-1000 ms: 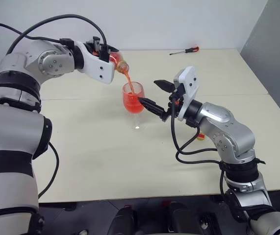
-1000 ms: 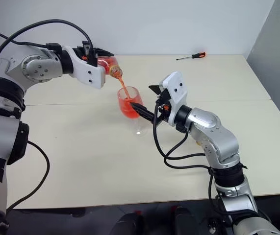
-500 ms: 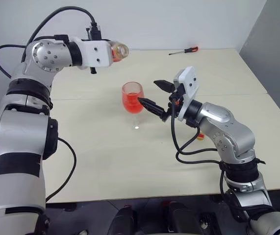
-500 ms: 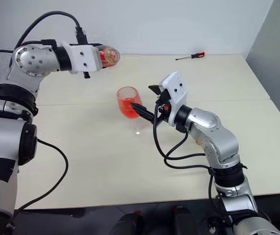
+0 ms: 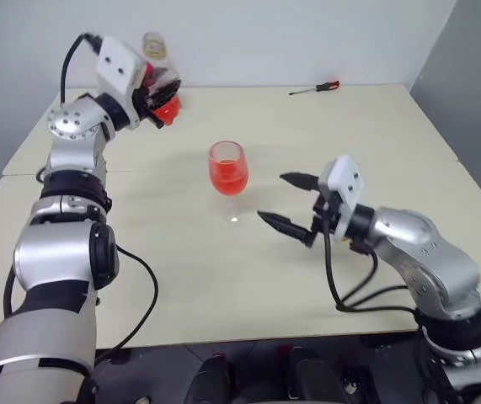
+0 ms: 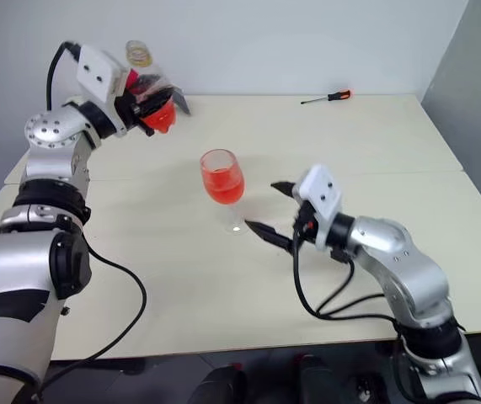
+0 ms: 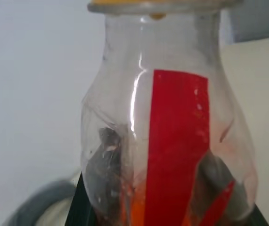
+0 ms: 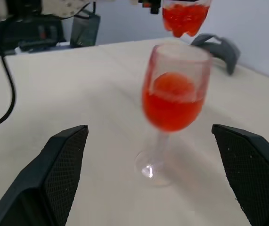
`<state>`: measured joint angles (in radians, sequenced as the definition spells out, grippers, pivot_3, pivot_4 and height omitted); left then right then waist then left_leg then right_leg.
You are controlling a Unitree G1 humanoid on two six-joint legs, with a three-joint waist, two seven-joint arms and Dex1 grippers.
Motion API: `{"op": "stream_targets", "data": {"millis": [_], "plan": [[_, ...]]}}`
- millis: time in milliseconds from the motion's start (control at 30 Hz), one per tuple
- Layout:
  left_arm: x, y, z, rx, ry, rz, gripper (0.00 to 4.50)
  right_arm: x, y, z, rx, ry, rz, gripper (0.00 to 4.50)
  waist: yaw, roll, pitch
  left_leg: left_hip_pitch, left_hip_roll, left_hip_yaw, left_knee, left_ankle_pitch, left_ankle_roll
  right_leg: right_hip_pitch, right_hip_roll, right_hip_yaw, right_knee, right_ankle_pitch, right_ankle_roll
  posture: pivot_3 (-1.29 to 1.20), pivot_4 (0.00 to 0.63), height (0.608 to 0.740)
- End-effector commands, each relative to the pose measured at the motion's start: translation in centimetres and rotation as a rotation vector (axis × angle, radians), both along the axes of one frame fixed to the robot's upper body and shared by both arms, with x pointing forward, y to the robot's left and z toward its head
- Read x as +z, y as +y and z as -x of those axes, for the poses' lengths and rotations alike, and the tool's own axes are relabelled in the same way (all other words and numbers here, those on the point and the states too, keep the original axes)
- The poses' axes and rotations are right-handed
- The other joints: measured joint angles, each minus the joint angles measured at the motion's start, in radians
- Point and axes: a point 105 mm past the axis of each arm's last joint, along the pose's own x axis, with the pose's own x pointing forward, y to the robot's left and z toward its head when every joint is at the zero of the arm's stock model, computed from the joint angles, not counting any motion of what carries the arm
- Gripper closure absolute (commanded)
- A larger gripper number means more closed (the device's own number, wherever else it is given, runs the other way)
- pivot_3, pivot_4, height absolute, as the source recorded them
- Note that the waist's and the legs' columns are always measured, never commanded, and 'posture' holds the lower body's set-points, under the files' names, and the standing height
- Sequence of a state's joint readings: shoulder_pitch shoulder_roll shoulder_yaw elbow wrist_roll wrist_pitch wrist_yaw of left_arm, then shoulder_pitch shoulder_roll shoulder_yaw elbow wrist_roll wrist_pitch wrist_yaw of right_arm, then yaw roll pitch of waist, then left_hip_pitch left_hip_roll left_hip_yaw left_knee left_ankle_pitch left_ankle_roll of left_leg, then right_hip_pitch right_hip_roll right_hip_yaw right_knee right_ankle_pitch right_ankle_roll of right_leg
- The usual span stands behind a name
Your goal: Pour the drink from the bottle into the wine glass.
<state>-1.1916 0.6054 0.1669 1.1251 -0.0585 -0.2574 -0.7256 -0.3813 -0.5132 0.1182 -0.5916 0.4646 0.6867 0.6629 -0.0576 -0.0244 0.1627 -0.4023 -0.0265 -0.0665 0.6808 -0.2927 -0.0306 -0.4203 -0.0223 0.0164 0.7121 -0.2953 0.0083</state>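
Next, I set the bottle, now held upright above the table, free from my left gripper on the beige table [image 5: 165, 209], in the spot between the wine glass and my left arm.
The wine glass [image 5: 227, 171] stands upright mid-table, its bowl about half full of the red drink [image 5: 228, 178]. My left gripper [image 5: 159, 89] is shut on the bottle [image 5: 154, 61], held upright above the far left of the table, well clear of the glass. A little red liquid sits in the bottle's base [image 6: 157, 117]; the left wrist view shows its clear body with a red band [image 7: 176, 141]. My right gripper [image 5: 271, 196] is open just right of the glass, not touching it; the glass [image 8: 172, 101] stands ahead between its fingers [image 8: 61, 162].
A red-handled screwdriver [image 5: 317, 87] lies at the far edge of the beige table [image 5: 181, 278]. A grey wall [image 5: 476, 76] borders the table on the right.
The left arm stopped pouring, turned the bottle upright and swung it back to the far left. The right gripper drew back from the glass toward the near side, still open.
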Motion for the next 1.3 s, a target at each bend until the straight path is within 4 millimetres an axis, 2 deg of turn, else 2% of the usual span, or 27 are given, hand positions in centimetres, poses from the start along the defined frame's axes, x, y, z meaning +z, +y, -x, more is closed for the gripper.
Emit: {"op": "stream_targets", "data": {"millis": [33,233,400,533,633,700,833,1133,1300], "plan": [[0.9,1.2,0.4,0.072,-0.05,0.122,3.26,1.3,0.2,1.9,0.076,-0.067,-0.027,0.0,0.0,0.0,0.0,0.0,0.0,0.0,0.0,0.0,0.0,0.0,0.0,0.0,0.001,0.0,0.0,0.0,0.15,0.74],[-4.1,0.9,1.5,0.135,0.023,0.29,3.26,0.1,0.4,2.4,0.087,-0.076,0.001,0.0,0.007,-0.003,-0.002,0.0,0.0,-0.002,0.001,0.0,0.0,0.001,0.0,0.0,0.001,0.0,0.0,0.0,0.15,0.74],[-7.9,-0.2,3.3,0.131,0.101,0.427,3.26,0.3,0.9,2.2,0.071,-0.093,-0.015,0.0,0.013,-0.003,-0.002,0.0,0.0,-0.002,0.001,0.0,0.0,0.001,0.0,0.001,0.001,0.0,0.0,0.0,0.15,0.74],[-10.7,0.1,4.3,0.198,0.17,0.452,3.26,0.5,1.1,2.0,0.062,-0.104,-0.021,0.0,0.017,-0.004,-0.003,0.0,0.0,-0.001,0.001,0.0,0.0,0.001,0.0,0.0,0.0,0.0,0.0,0.0,0.15,0.74],[-11.3,0.0,4.8,0.215,0.176,0.425,3.26,0.5,1.1,1.9,0.057,-0.103,-0.023,0.0,0.022,-0.004,-0.003,0.0,0.0,-0.001,0.001,0.0,0.0,0.001,0.0,0.001,0.0,0.0,0.0,0.0,0.15,0.74],[-11.9,-0.3,5.1,0.213,0.176,0.348,3.26,0.6,1.0,1.7,0.048,-0.103,-0.024,0.0,0.026,-0.004,-0.003,0.0,0.0,-0.001,0.001,0.0,0.0,0.001,0.0,0.001,0.0,0.0,0.0,0.0,0.15,0.74],[-12.4,0.7,5.5,0.303,0.136,0.24,3.26,0.8,0.9,1.4,0.04,-0.104,-0.027,0.0,0.028,-0.004,-0.003,0.002,0.0,-0.001,0.001,0.0,0.0,0.004,0.0,0.001,-0.001,0.0,0.0,0.0,0.15,0.74],[-12.6,0.8,5.4,0.321,0.102,0.223,3.26,0.8,0.8,1.1,0.03,-0.107,-0.025,0.0,0.028,-0.004,-0.003,0.003,0.0,-0.002,0.001,0.0,0.0,0.005,0.0,0.0,-0.002,0.0,0.0,0.0,0.15,0.74],[-13.3,0.9,5.4,0.315,0.128,0.278,1.64,0.9,0.8,1.0,0.022,-0.112,-0.025,0.0,0.029,-0.004,-0.003,0.003,0.0,-0.002,0.001,0.0,0.0,0.006,0.0,0.0,-0.002,0.0,0.0,0.0,0.15,0.74]]}}
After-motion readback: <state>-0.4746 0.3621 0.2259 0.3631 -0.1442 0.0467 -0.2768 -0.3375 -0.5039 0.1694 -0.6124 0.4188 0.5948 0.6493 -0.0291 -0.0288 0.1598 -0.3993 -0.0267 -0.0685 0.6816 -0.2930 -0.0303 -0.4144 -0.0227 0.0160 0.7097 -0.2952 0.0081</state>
